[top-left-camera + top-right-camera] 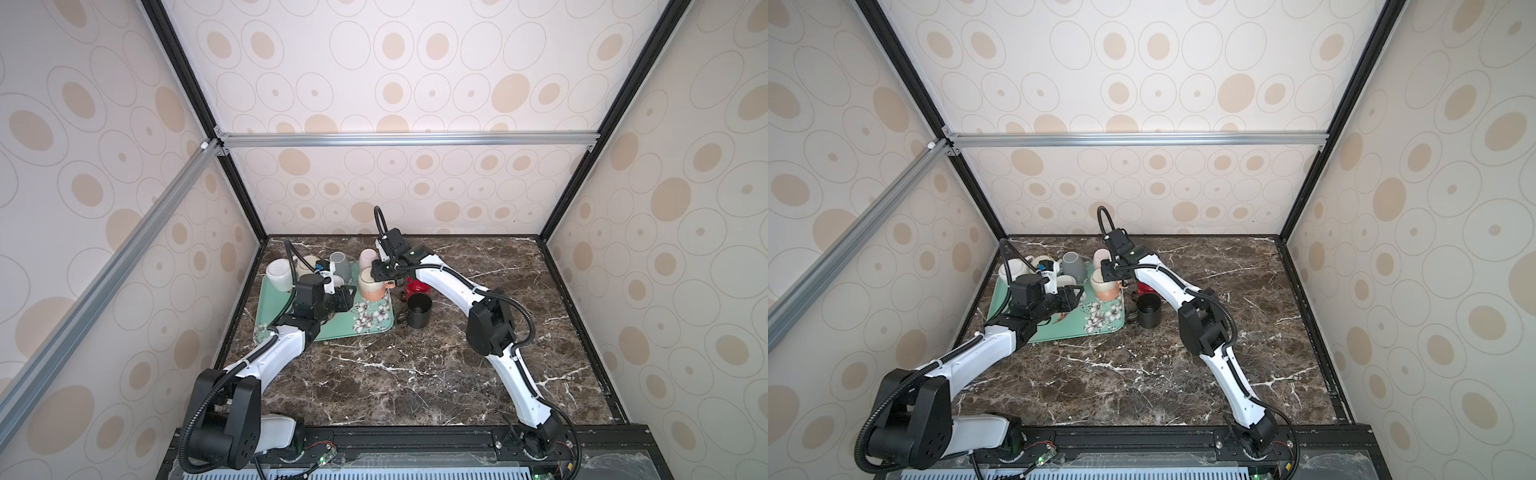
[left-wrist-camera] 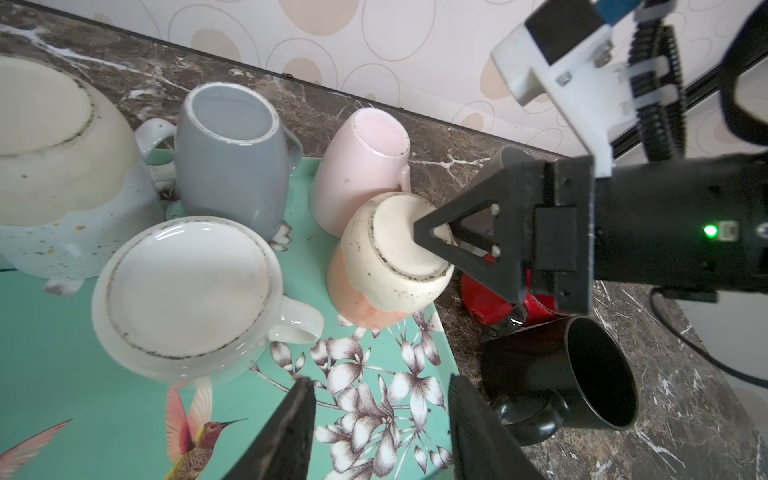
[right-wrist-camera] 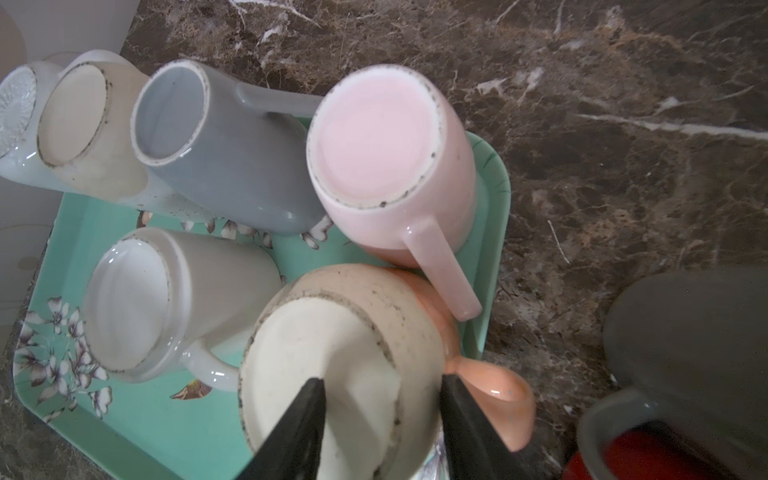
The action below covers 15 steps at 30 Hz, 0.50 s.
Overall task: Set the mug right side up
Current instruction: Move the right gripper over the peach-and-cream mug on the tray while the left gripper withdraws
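Observation:
Next, my right gripper goes to the peach handle (image 1: 389, 284) (image 3: 502, 398) of the upside-down cream-and-peach mug and closes there.
A cream-and-peach mug (image 1: 371, 287) (image 1: 1105, 287) (image 3: 332, 353) stands upside down at the right edge of a teal flowered tray (image 1: 374, 326) (image 3: 166, 415). My right gripper (image 1: 379, 272) (image 3: 382, 380) hangs just over the mug's base, open. One finger is above the base. The other is at the wall beside the peach handle (image 3: 498, 399). In the left wrist view one right finger (image 2: 457, 237) rests across that base (image 2: 395, 245). My left gripper (image 1: 349, 297) (image 2: 380, 380) stays open above the tray's flower print, holding nothing.
Also upside down on the tray are a pink mug (image 1: 368, 257), a grey mug (image 1: 341, 266) and white mugs (image 1: 279, 274) (image 2: 183, 286). On the marble right of the tray stand an upright black mug (image 1: 419, 309) and a red mug (image 1: 414, 286).

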Each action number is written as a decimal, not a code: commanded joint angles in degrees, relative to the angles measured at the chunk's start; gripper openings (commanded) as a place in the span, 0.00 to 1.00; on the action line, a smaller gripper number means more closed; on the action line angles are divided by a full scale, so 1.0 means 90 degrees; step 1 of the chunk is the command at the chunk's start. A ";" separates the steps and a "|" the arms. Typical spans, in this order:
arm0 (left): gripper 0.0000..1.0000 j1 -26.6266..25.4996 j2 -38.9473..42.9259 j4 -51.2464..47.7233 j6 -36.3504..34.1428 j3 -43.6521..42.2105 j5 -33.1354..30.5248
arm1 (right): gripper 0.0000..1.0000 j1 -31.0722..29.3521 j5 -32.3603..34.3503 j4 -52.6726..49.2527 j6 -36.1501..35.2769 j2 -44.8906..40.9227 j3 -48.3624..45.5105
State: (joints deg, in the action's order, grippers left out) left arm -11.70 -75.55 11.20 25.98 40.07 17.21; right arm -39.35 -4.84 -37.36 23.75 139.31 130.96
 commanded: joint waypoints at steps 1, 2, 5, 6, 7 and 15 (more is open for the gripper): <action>0.52 0.0096 0.0032 -0.0060 0.0183 0.0196 0.0126 | 0.44 -0.0259 -0.0331 -0.0347 -0.0003 -0.0178 -0.0362; 0.52 0.0123 0.0049 -0.0035 0.0175 0.0156 0.0105 | 0.43 -0.0279 -0.0331 -0.0315 0.0010 -0.0242 -0.0475; 0.52 0.0217 0.0037 -0.0044 0.0133 0.0154 0.0132 | 0.41 -0.0343 -0.0360 -0.0162 0.0027 -0.0460 -0.0819; 0.52 0.0240 0.0027 -0.0062 0.0112 0.0181 0.0161 | 0.40 -0.0367 -0.0368 -0.0147 0.0051 -0.0506 -0.0881; 0.52 0.0260 0.0006 -0.0082 0.0112 0.0201 0.0167 | 0.40 -0.0383 -0.0405 -0.0154 0.0088 -0.0535 -0.0916; 0.51 0.0368 -0.0291 -0.0008 0.0272 0.0418 0.0480 | 0.40 -0.0576 -0.0534 -0.0034 0.0231 -0.1012 -0.1567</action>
State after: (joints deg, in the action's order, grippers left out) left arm -8.93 -77.62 11.09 26.94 41.39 19.79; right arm -43.33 -8.91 -35.09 25.23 132.90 120.03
